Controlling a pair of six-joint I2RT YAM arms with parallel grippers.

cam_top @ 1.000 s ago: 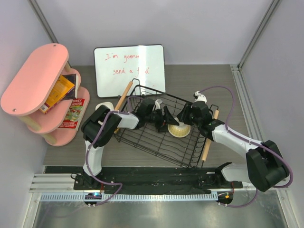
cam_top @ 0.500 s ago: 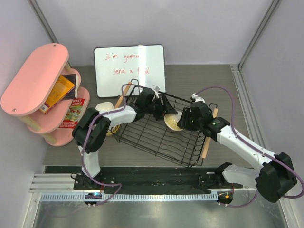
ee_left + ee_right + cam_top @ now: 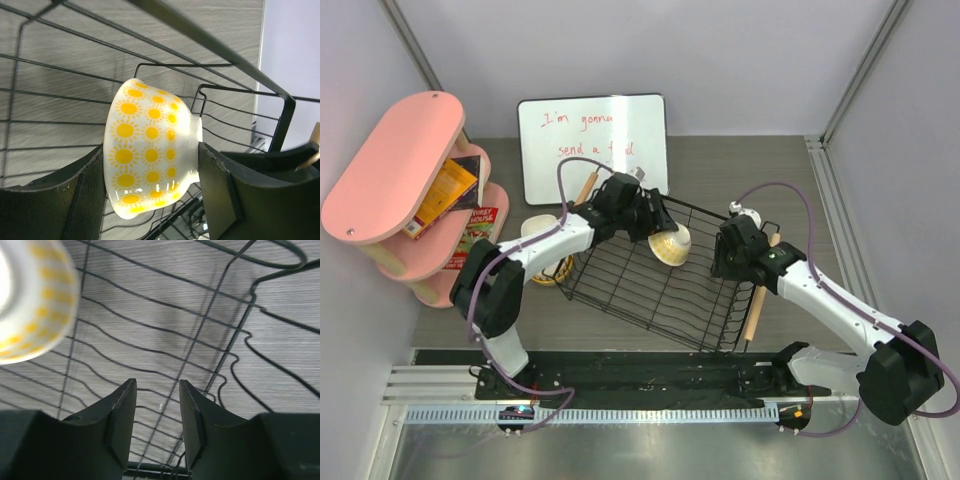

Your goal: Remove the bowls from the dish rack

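Observation:
The white bowl with yellow suns will go from my left gripper down inside the yellow bowl (image 3: 550,265) that sits beside the dish rack.
My left gripper (image 3: 655,228) is shut on a white bowl with yellow suns (image 3: 670,245), held on its side above the far part of the black wire dish rack (image 3: 650,290). In the left wrist view the bowl (image 3: 150,150) sits between both pads, over the rack wires (image 3: 220,55). My right gripper (image 3: 720,262) is open and empty above the rack's right end; in its wrist view the fingers (image 3: 122,420) hang over the rack floor (image 3: 210,315), with the bowl (image 3: 30,300) blurred at upper left. A cream bowl (image 3: 538,226) and a yellow one (image 3: 552,270) sit on the table left of the rack.
The rack has wooden rod handles, one at the far left (image 3: 582,200) and one at the right (image 3: 760,295). A whiteboard (image 3: 592,145) stands behind the rack. A pink oval shelf (image 3: 405,190) with books stands at the left.
My left gripper has lifted the sun-patterned bowl up and toward the rack's far left. My right gripper let go of it, opened and drew back to the right.

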